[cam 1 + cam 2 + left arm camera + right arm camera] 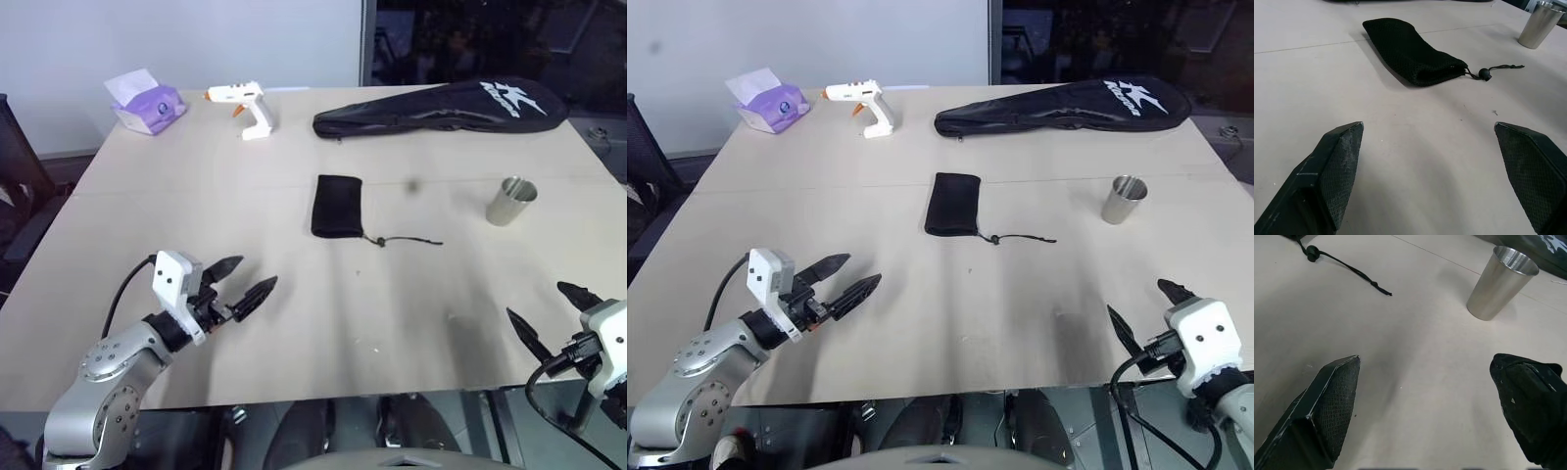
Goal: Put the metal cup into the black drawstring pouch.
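Next, my right gripper goes to the metal cup's rim [513,199] [1510,267] and closes there, because the cup's bottom has to enter the black drawstring pouch first.
The metal cup [510,201] stands upright on the right side of the table, its mouth up; the right wrist view shows it [1501,283] ahead of the fingers. In the table's middle lies the black drawstring pouch [336,206], flat, with its cord [407,240] trailing right. My left gripper [243,281] hovers open near the front left, well short of the pouch [1410,51]. My right gripper [549,315] is open at the front right edge, nearer than the cup, holding nothing.
Along the far edge sit a long black racket case [441,106] with white lettering, a white glue gun [245,106] and a purple tissue box [145,103]. The table's front edge [323,397] runs just below both grippers.
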Motion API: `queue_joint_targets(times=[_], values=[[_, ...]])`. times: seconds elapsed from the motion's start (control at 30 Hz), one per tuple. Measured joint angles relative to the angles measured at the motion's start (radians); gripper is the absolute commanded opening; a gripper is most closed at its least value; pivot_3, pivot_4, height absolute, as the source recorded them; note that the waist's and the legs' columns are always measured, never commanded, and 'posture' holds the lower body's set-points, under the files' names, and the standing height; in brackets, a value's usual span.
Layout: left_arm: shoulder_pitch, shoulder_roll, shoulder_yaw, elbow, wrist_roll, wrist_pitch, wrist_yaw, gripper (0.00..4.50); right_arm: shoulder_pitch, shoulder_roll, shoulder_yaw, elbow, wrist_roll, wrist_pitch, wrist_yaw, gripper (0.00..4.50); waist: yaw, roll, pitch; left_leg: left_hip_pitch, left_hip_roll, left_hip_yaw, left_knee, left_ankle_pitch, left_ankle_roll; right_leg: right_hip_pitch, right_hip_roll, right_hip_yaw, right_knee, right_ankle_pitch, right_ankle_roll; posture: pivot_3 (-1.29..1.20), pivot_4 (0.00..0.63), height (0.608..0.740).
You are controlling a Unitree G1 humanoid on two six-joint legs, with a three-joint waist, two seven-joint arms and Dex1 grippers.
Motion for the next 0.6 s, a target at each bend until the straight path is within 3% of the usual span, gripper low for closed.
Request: queue_joint_targets(times=[0.1,0.17,0.33,0.6], values=[[-0.035,0.007,-0.014,-0.001,-0.001,0.028,0.008,4.43,0.021,0.018,-0.008,0.004,0.001,-0.033,0.001,4.5,0.007,-0.001,0.001,-0.001,0.0,-0.001,0.0,0.0,0.0,0.0,0.0,-0.001,0.0,0.0,0.0,0.0,0.15,0.74],[-0.226,0.035,-0.08,0.008,0.003,0.109,0.049,4.43,-0.001,0.039,0.025,0.005,0.001,-0.034,-0.022,4.5,0.032,-0.001,0.001,-0.002,0.0,-0.004,0.003,0.001,-0.001,0.001,0.0,-0.005,0.0,0.0,0.0,0.0,0.15,0.74],[-0.577,0.151,-0.293,0.074,0.101,0.209,0.002,4.43,-0.057,0.009,0.194,-0.118,0.007,0.029,-0.04,4.5,0.019,0.001,0.0,-0.002,0.0,-0.002,0.002,0.003,-0.005,0.0,0.0,-0.004,0.0,0.0,0.0,0.0,0.15,0.74],[-0.808,0.138,-0.63,0.404,0.421,-0.022,-0.15,4.43,-0.066,-0.016,0.316,-0.212,-0.052,0.103,-0.114,4.5,0.016,0.0,0.001,-0.004,0.0,-0.001,0.0,0.003,-0.005,-0.002,0.001,-0.003,-0.002,0.0,0.001,0.0,0.15,0.74]])
